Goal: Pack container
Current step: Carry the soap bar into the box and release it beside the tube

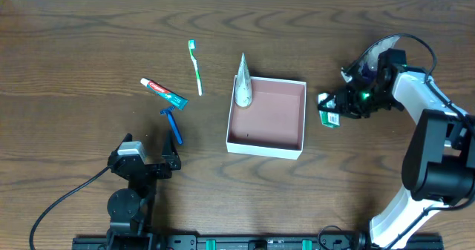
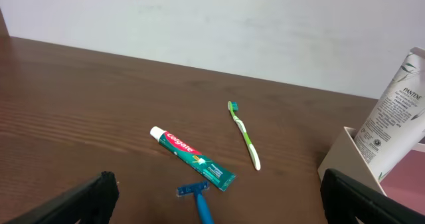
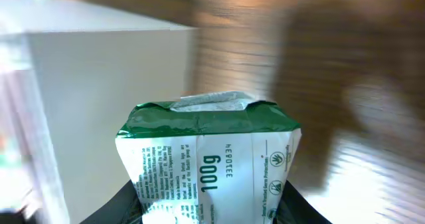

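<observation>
My right gripper needs to take care of the green-and-white packet. I need to set it down with that gripper on the bottom of the container, in front of the Pantene tube (image 1: 246,127).
The container (image 1: 268,147) is a square white box with a pinkish inside at the table's middle; a white Pantene tube (image 1: 243,87) leans on its far left corner, also in the left wrist view (image 2: 393,117). My right gripper (image 1: 335,109) is shut on a green-and-white packet (image 1: 329,117), just right of the container; the packet (image 3: 209,157) fills the right wrist view, the container's white wall (image 3: 99,84) behind it. My left gripper (image 1: 172,163) is open and empty, near the blue razor (image 1: 173,125). A toothpaste tube (image 1: 164,93) and a green toothbrush (image 1: 196,66) lie left of the container.
The razor (image 2: 199,199), toothpaste (image 2: 192,156) and toothbrush (image 2: 244,133) show ahead of the left fingers on the dark wooden table. A white wall stands behind the table's far edge. A cable runs from the left arm's wrist.
</observation>
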Tool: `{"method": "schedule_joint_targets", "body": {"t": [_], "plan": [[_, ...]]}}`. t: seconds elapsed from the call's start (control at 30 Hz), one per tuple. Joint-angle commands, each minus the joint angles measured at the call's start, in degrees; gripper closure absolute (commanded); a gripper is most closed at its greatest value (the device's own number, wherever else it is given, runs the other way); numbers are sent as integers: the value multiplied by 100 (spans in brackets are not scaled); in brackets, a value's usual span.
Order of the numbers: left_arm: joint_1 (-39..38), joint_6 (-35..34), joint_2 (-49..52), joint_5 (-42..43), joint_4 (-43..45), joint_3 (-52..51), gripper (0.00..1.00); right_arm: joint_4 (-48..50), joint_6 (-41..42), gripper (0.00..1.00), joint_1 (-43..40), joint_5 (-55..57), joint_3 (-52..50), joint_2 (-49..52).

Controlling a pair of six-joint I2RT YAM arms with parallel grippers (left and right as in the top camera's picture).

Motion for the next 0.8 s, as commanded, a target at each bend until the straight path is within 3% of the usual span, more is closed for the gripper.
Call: {"method": "schedule_joint_targets", "body": {"t": [0.0,0.4,0.77], "plan": [[20,-7,-35,-50,-210,-122,2,-129,-455,78,20,-1222,-11,-551],[20,-7,-35,-52,-208,-122,2,-407,-448,77,417,-1189,-11,-2197],[20,-7,-35,-52,-208,-122,2,625,1720,76,2798,1556,-11,-2479]]}}
